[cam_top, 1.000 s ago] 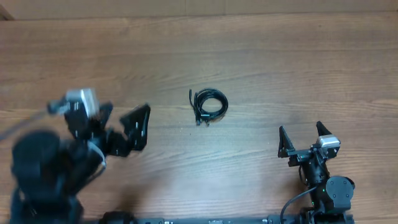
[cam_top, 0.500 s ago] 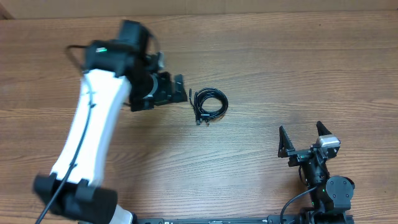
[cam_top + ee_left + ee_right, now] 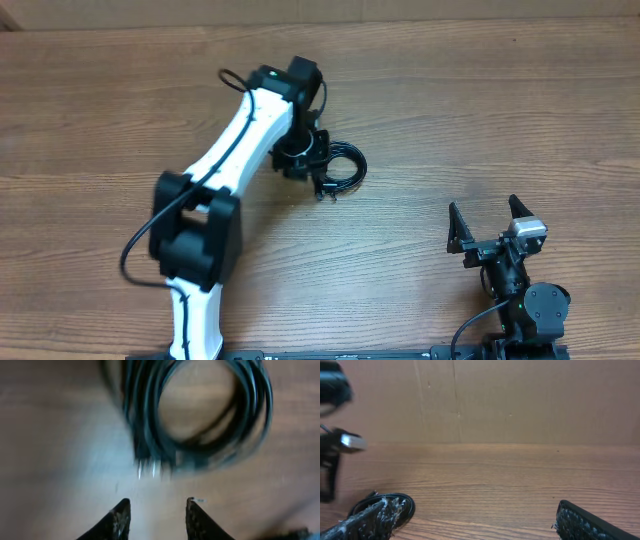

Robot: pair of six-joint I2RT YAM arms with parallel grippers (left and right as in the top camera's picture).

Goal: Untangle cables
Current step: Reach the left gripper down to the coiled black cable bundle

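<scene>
The fingers of my left gripper are over wood short of the cable coil, so next I grip the cable parts (image 3: 148,435) beside the plugs and lift to loosen the cable loops.
The cables (image 3: 358,166) lie as one small black coil on the wooden table (image 3: 500,100), a little right of centre. My left gripper (image 3: 306,160) is stretched out over the coil's left edge. In the left wrist view the coil (image 3: 145,420) is blurred and fills the top. That gripper (image 3: 157,506) sits just short of the coil, jaws narrowly apart with only bare wood between them. My right gripper (image 3: 490,225) rests near the front right, wide open and empty, far from the coil. In the right wrist view the coil (image 3: 411,505) peeks out behind my left finger (image 3: 370,520).
A cardboard wall (image 3: 520,400) stands along the table's far edge. The white left arm (image 3: 230,150) reaches diagonally from the front left towards the coil.
The left arm has swung from the near left up and across to the coil's left edge. Its jaws have narrowed. The right arm and the coil have not moved.
</scene>
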